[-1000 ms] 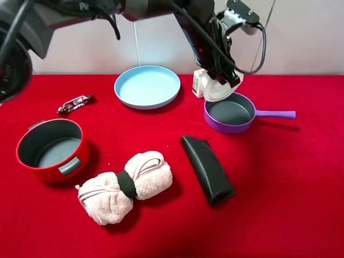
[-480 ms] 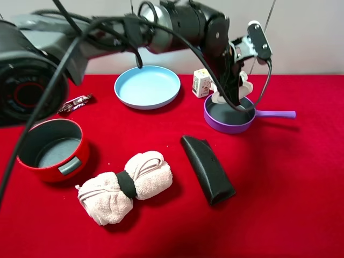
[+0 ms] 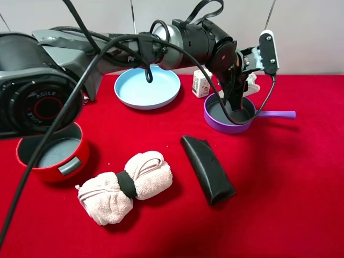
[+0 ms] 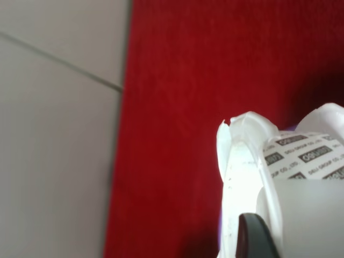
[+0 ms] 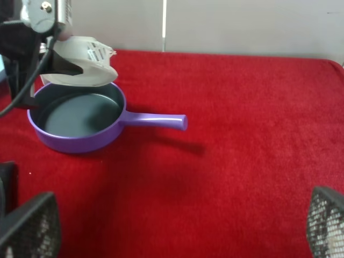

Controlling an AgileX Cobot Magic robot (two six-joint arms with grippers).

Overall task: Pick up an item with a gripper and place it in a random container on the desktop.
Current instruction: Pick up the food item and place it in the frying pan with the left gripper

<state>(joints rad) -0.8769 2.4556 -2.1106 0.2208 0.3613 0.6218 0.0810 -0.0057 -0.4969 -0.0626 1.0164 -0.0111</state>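
Observation:
Next, I release the white tape dispenser from my left gripper inside the purple frying pan [image 3: 232, 109], on its dark bottom.
The white tape dispenser [image 3: 251, 85] is gripped by my left gripper [image 3: 243, 92], which reaches across to the right side of the table. The tape dispenser hangs tilted just over the far rim of the purple frying pan [image 3: 223, 127], whose handle points right. In the right wrist view the tape dispenser sits above the pan [image 5: 75, 141], with a black finger [image 5: 60, 66] on it. The left wrist view shows the tape dispenser close up against a finger [image 4: 257, 237]. My right gripper [image 5: 180, 226] is open and empty, on the handle side of the pan.
A small white carton [image 3: 201, 82] stands behind the pan. A light blue plate [image 3: 147, 87] is at the back. A red pot [image 3: 51, 152] is at the left, a rolled pink towel [image 3: 126, 185] in front, and a black case [image 3: 207, 169] at centre.
My left arm has swung lower and further right with the tape dispenser, carrying it from the pan's left rim to over its far rim. The pan has not moved.

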